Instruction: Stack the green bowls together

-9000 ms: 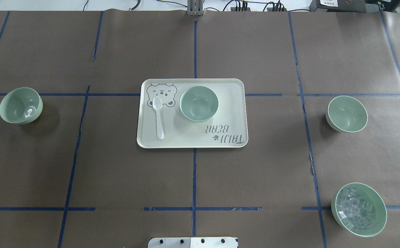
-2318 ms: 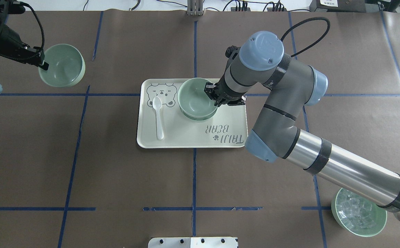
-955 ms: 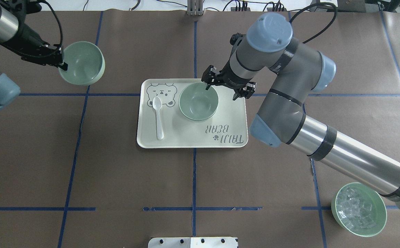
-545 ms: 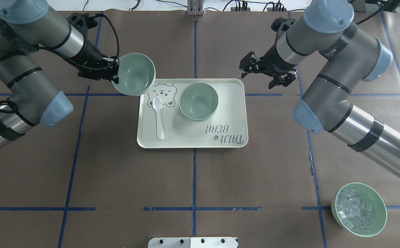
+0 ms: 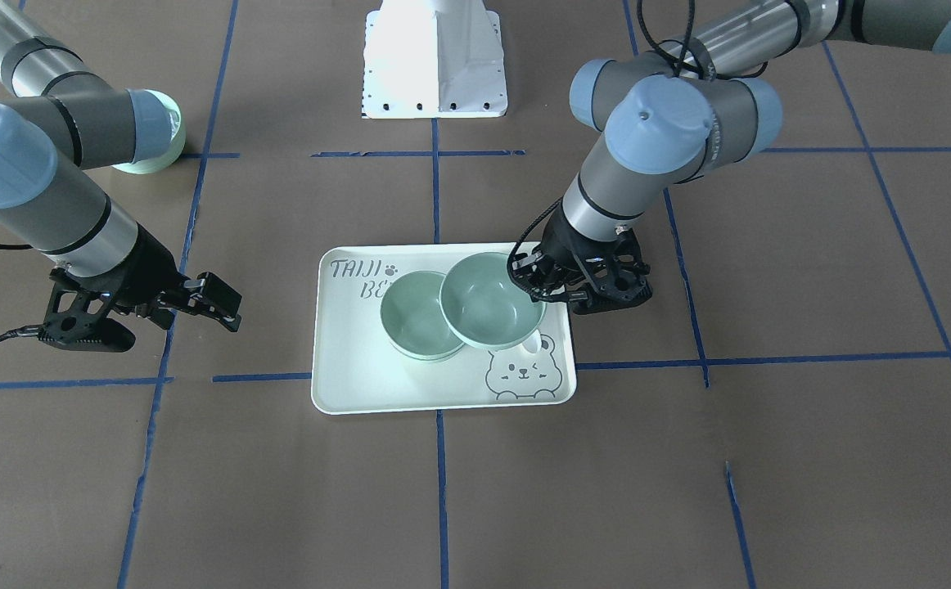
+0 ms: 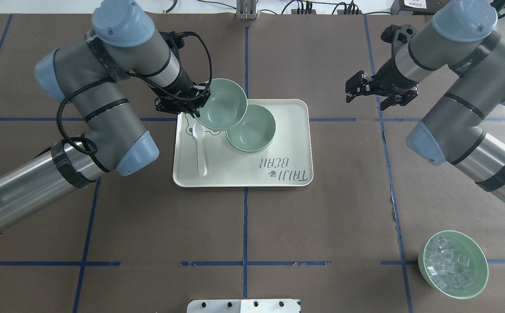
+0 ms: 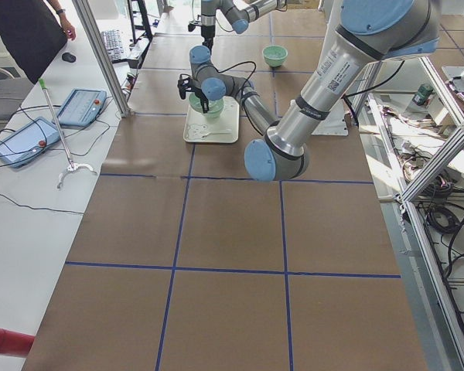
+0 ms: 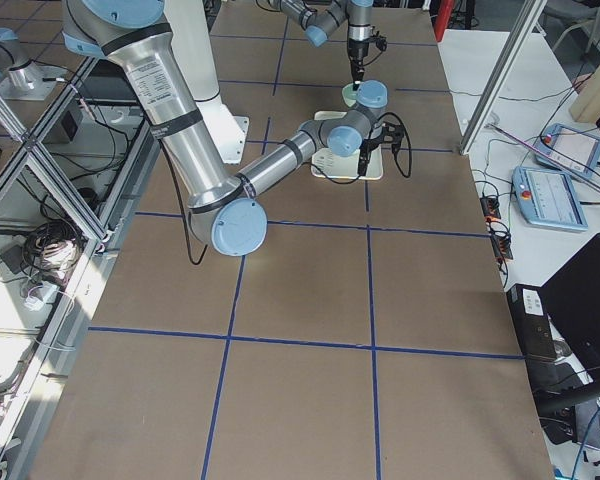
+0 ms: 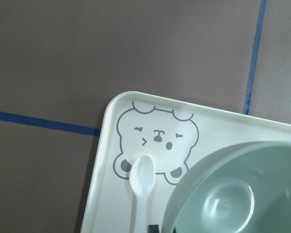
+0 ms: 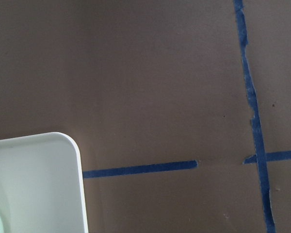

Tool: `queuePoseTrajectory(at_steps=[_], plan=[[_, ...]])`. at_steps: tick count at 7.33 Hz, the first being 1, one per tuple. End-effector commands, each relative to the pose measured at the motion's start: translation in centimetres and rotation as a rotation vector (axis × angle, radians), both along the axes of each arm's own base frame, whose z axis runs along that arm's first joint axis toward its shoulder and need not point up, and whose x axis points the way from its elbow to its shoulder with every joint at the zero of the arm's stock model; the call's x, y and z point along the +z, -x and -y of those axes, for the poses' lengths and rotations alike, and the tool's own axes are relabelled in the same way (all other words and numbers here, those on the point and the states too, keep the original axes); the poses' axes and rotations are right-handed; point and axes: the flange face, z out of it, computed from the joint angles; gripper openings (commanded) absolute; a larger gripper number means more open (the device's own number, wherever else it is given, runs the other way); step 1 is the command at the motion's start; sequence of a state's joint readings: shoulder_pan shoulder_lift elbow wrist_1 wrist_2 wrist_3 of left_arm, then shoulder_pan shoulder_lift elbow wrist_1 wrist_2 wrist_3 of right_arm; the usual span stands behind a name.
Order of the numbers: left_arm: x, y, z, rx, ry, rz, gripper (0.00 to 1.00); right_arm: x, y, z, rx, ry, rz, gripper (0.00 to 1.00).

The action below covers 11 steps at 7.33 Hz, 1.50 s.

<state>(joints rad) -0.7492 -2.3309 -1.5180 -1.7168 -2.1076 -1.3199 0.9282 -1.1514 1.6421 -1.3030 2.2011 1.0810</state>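
I need to let go of my left gripper's green bowl, still tilted above the tray, inside the stack of nested green bowls (image 5: 430, 312) on the cream tray.
Two green bowls sit nested as one stack (image 6: 254, 130) (image 5: 412, 317) on the cream tray (image 6: 287, 134) (image 5: 361, 384). My left gripper (image 6: 196, 111) (image 5: 526, 275) is shut on the rim of the third green bowl (image 6: 223, 104) (image 5: 488, 304). It holds that bowl tilted above the tray, overlapping the stack's left edge. The held bowl fills the lower right of the left wrist view (image 9: 242, 194). My right gripper (image 6: 370, 93) (image 5: 148, 315) is open and empty, above the table to the right of the tray.
A white spoon (image 6: 200, 148) (image 9: 141, 174) lies on the tray beside the bear print, under the held bowl's edge. A brighter green bowl of clear cubes (image 6: 453, 264) (image 5: 160, 131) stands at the near right. The right wrist view shows a tray corner (image 10: 39, 184).
My left arm has carried its bowl rightward from the tray's far left corner to over the tray, partly above the stack. My right gripper has moved further right, away from the tray, still open.
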Motion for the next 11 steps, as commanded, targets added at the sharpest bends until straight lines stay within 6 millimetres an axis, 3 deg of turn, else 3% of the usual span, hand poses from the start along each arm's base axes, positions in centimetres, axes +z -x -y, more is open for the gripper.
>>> queuePoseTrajectory(at_steps=[1,3,4,10,11], plan=[[-1.6,-3.2,-0.9,-0.006,0.032,0.021,0.0,2.4,-1.1,-0.2,-0.019,-0.024,-0.033,1.0],[-3.1,-5.0,-1.4,0.009,0.035,0.015,0.0,4.6,-2.3,-0.4,-0.048,-0.054,-0.06,1.0],[-3.4,-5.4,-1.3,0.01,0.037,0.015,0.0,4.5,-2.3,-0.3,-0.049,-0.053,-0.059,1.0],[-1.7,-7.2,-0.9,0.02,0.031,0.013,0.0,4.6,-2.4,-0.6,-0.05,-0.054,-0.057,1.0],[-1.5,-7.2,-0.7,0.011,0.024,0.014,0.51,4.3,-2.5,-0.5,-0.05,-0.055,-0.053,1.0]])
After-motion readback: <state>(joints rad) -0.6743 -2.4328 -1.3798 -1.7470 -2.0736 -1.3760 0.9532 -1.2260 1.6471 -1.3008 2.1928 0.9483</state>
